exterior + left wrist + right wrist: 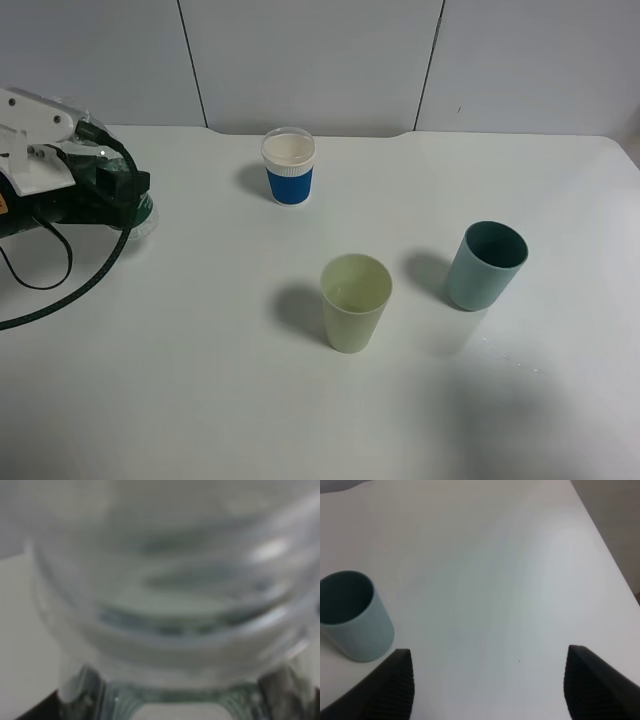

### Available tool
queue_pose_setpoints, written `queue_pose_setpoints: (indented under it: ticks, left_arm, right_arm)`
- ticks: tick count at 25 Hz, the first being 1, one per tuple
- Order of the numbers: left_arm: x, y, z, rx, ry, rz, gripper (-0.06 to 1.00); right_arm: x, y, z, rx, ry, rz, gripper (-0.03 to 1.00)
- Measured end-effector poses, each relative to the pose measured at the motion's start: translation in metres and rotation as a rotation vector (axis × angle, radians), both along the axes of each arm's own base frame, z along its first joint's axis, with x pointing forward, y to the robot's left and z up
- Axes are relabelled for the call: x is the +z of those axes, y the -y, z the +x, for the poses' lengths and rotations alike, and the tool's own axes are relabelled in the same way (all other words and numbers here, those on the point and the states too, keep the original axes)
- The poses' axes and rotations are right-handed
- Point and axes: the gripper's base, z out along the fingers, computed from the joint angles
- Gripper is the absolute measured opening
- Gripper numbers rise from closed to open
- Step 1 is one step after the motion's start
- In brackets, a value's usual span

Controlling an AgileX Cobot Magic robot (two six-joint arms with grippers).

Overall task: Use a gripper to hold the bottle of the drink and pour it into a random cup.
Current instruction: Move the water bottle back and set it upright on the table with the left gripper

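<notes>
Next, my left gripper puts the bottle down on the bare table (pixel 163 266) close beside the black cable, facing the yellow-green cup.
The bottle of the drink (pixel 143 214) is at the far left of the table, with its clear base and some green showing between my left gripper's (pixel 120 195) black jaws. In the left wrist view the clear ribbed bottle (pixel 170 580) fills the blurred frame, so the left gripper looks shut on it. The pale yellow-green cup (pixel 355 300) stands upright near the middle front of the table, well to the right of the bottle. My right gripper (pixel 495 690) is open and empty over bare table and is out of the exterior view.
A teal cup (pixel 485 265) stands right of the yellow-green cup and also shows in the right wrist view (pixel 352 615). A short blue cup with a white rim (pixel 288 166) stands at the back. A black cable (pixel 60 295) loops on the table's left.
</notes>
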Motion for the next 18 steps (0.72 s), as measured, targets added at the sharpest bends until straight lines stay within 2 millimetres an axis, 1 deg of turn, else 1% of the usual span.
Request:
queue_pose_setpoints:
  ticks: [8, 12, 15, 18]
  left_arm:
    - [-0.036, 0.004, 0.007, -0.028, -0.069, -0.056, 0.55]
    - [-0.051, 0.005, 0.009, -0.045, -0.103, -0.033, 0.55]
    - [-0.059, 0.005, 0.008, -0.067, -0.116, 0.01, 0.55]
    - [-0.06, 0.006, 0.008, -0.093, -0.099, 0.035, 0.55]
  right_arm:
    - [0.0, 0.0, 0.0, 0.0, 0.0, 0.0, 0.63]
    - [0.0, 0.0, 0.0, 0.0, 0.0, 0.0, 0.63]
    - [0.0, 0.0, 0.0, 0.0, 0.0, 0.0, 0.63]
    - [0.0, 0.0, 0.0, 0.0, 0.0, 0.0, 0.63]
